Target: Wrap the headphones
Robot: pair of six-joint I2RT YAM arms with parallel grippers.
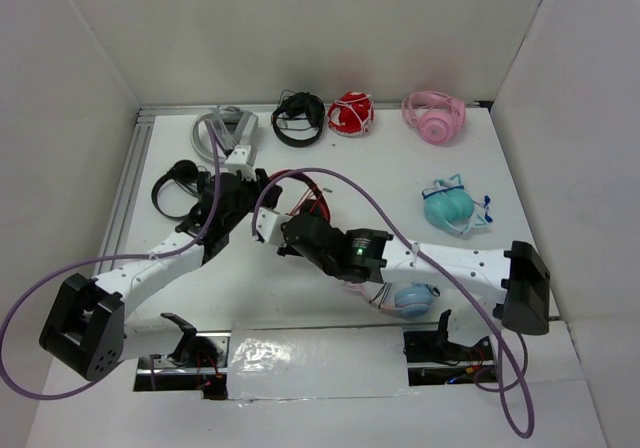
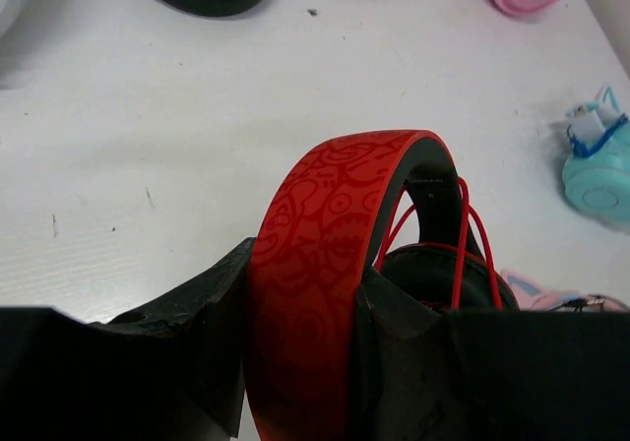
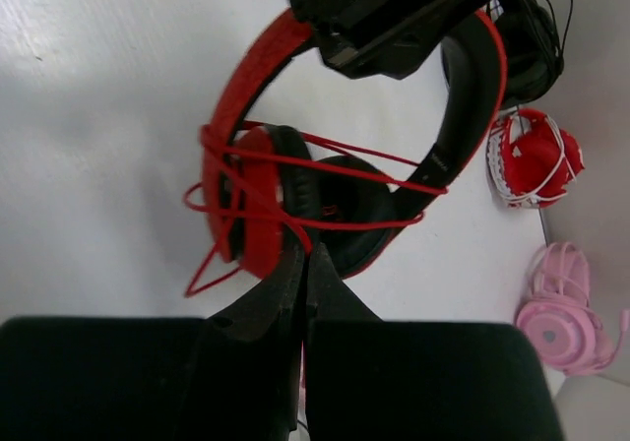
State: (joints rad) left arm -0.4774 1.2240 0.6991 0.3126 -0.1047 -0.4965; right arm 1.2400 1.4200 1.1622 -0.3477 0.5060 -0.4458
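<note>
Next, my left gripper should lower the red headphones to the white table (image 1: pixel 308 236) next to the blue headphones; it's too early to let go, as they are still up in the air.
The red headphones (image 1: pixel 292 176) with black ear pads are up in the air above the table's middle. My left gripper (image 1: pixel 250 193) is shut on their patterned red headband (image 2: pixel 330 215), with a finger on each side, and holds it upright. The thin red cable (image 3: pixel 325 226) runs in several loops across the folded ear cups (image 3: pixel 251 205); a loose loop hangs at their left. My right gripper (image 3: pixel 305 249) is shut, its tips pinching a strand of the cable just below the ear cups. In the top view it (image 1: pixel 290 220) sits right beside the headphones.
Along the back stand grey headphones (image 1: pixel 225 128), black headphones (image 1: pixel 298 118), a red bundle with white cord (image 1: pixel 350 114) and pink headphones (image 1: pixel 434 116). Black headphones (image 1: pixel 175 186) lie at left, teal ones (image 1: pixel 450 208) at right, blue ones (image 1: pixel 412 300) under my right arm.
</note>
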